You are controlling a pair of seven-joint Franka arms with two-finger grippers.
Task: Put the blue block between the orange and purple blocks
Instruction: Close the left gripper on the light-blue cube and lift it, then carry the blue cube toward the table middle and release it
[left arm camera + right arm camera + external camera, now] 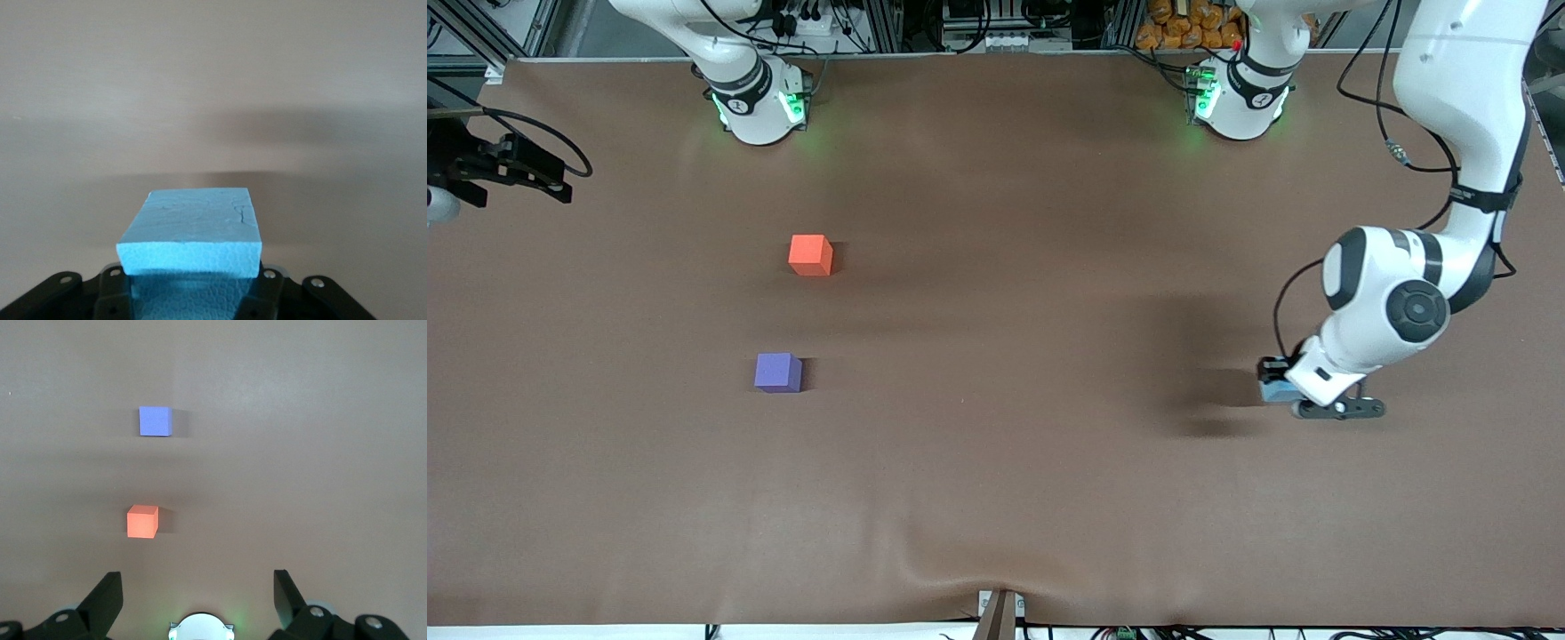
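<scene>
My left gripper needs to set the blue block down on the bare table about midway [997, 304] between itself and the orange block.
My left gripper [1278, 384] is shut on the light sky-blue block [1280, 391], low over the table at the left arm's end. In the left wrist view the blue block [193, 227] fills the space between the jaws of the left gripper [193, 290]. I cannot tell whether it touches the table. The orange block [811, 254] and the purple block [778, 372] rest toward the right arm's end, the purple one nearer the front camera, with a gap between them. My right gripper [198, 580] is open and empty, high over the table, looking down on the orange block [142, 521] and the purple block [155, 421].
The brown table cover [996, 462] has a ripple at its near edge. A black part with cables [498, 164] shows at the table's edge at the right arm's end. The right arm's base [200, 628] shows in the right wrist view.
</scene>
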